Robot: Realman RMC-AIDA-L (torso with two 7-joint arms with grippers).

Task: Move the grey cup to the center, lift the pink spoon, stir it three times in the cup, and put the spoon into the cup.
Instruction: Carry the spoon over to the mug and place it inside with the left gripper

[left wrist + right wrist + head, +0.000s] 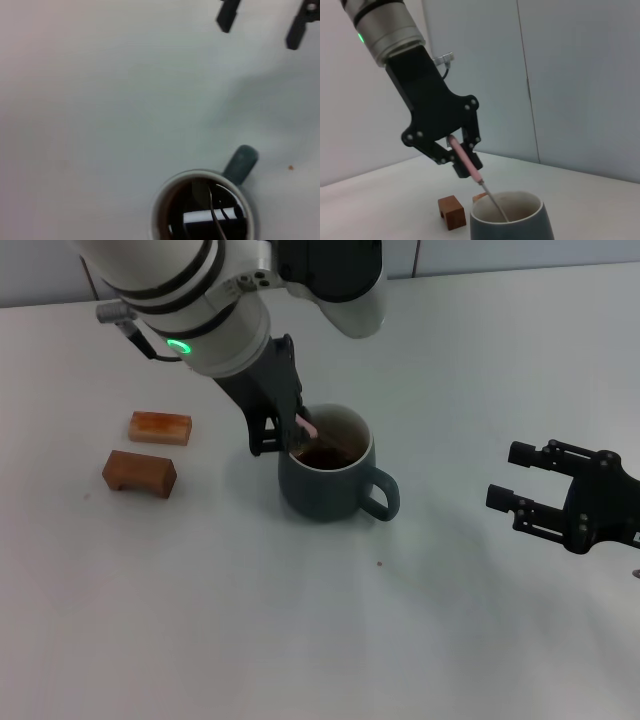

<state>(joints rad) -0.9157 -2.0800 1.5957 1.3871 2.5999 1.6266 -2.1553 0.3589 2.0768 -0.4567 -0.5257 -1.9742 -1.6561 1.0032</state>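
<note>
I need to let go of the pink spoon, now tilted down into the grey cup, with my left gripper against the grey cup's rim (296, 449) on the side that faces the brown blocks.
The grey cup (330, 485) stands mid-table with its handle toward my right side and dark brown liquid inside. My left gripper (283, 438) hangs over the cup's left rim, shut on the pink spoon (306, 426). The spoon tilts down, its metal end inside the cup. In the right wrist view the left gripper (457, 161) pinches the pink spoon (469, 164) above the grey cup (512, 222). The left wrist view looks down into the grey cup (160, 210), where the spoon's thin neck (216, 220) shows. My right gripper (508, 476) stays open at the right, apart from the cup.
Two brown blocks (160, 427) (139, 472) lie on the table left of the cup, near the left arm. The white table (300, 640) stretches bare toward the front. The right gripper's fingers (227, 15) show far beyond the cup in the left wrist view.
</note>
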